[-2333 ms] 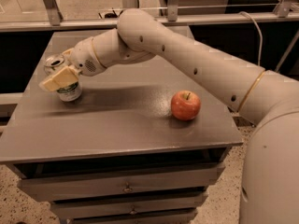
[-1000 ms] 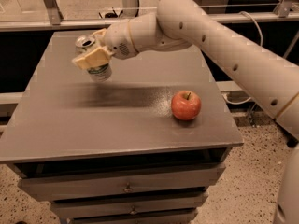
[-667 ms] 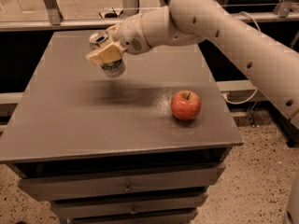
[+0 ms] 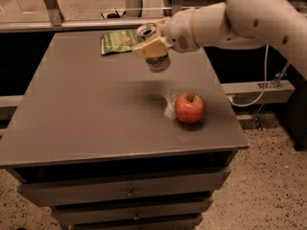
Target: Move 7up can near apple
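Observation:
Next, I let go of the 7up can on the grey table (image 4: pixel 200 84) behind the red apple, close to the edge on the cable side.
My gripper (image 4: pixel 151 47) is shut on the 7up can (image 4: pixel 155 57), a small silver can with a shiny top and green markings, and holds it tilted in the air above the back middle of the grey table (image 4: pixel 96 114). The red apple (image 4: pixel 190 108) with a short stem sits on the table's right side, below and to the right of the held can. My white arm (image 4: pixel 240 13) reaches in from the upper right.
A flat green snack bag (image 4: pixel 117 40) lies at the table's back edge, just left of the gripper. The table has drawers (image 4: pixel 129 191) under its front edge. A white cable (image 4: pixel 261 80) hangs to the right of the table.
My gripper has lifted the can from the table's left side and carried it to the right, toward the apple. The snack bag has come into view behind it.

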`<state>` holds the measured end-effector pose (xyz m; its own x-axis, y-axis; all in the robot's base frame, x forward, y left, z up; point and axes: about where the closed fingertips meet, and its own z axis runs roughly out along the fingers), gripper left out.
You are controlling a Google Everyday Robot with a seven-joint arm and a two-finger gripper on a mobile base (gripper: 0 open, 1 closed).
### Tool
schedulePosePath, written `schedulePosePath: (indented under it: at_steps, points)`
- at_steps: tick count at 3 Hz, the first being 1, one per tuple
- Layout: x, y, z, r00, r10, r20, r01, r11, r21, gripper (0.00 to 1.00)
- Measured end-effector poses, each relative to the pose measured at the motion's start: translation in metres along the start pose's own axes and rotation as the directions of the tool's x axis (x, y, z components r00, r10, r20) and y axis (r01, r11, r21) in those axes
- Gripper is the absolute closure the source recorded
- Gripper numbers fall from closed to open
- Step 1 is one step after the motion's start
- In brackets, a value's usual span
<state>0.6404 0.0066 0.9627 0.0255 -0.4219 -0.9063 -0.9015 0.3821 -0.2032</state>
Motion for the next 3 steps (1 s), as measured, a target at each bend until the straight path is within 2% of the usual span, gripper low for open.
schedulePosePath:
  at_steps: [1, 2, 3]
  points:
    - [0.021, -0.023, -0.049, 1.0, 0.025, 0.016, -0.027, 0.9898, 0.14, 1.0]
    - [0.043, -0.04, -0.088, 0.998, 0.043, 0.046, -0.053, 0.9674, 0.248, 1.0]
    - [0.062, -0.052, -0.116, 0.995, 0.063, 0.075, -0.084, 0.9434, 0.321, 1.0]
